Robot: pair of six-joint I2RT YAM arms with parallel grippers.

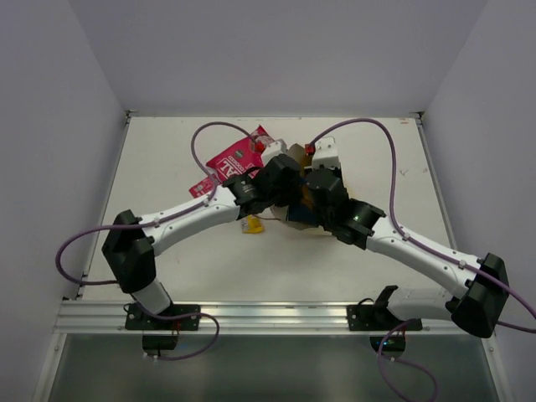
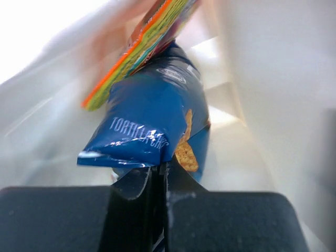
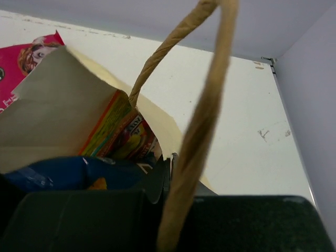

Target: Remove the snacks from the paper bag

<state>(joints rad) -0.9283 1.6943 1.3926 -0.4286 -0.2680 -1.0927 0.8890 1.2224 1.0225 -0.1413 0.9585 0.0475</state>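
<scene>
Next, my left gripper puts the blue Doritos bag down on the white table [image 1: 180, 195] next to the small pink packet.
The tan paper bag [image 1: 311, 226] lies mid-table under both grippers. My left gripper [image 2: 161, 168] is inside it, shut on the bottom edge of the blue Doritos bag [image 2: 152, 121]. The multicoloured Fox's candy bag [image 2: 149, 39] lies behind the Doritos bag. My right gripper [image 3: 169, 160] is shut on the paper bag's rim [image 3: 58, 105], with a twisted-cord handle [image 3: 202, 115] hanging across its view. The Fox's bag [image 3: 123, 131] and the Doritos bag [image 3: 68, 173] show in the mouth. The magenta pouch [image 1: 239, 159], small pink packet [image 1: 201, 186] and small yellow bar [image 1: 249, 224] lie outside on the table.
The white table [image 1: 209, 276] is walled at the back and both sides. The bag's pale inner walls [image 2: 262, 105] close in around my left gripper. The two arms meet over the bag, wrists nearly touching. A metal rail [image 1: 268, 316] runs along the near edge.
</scene>
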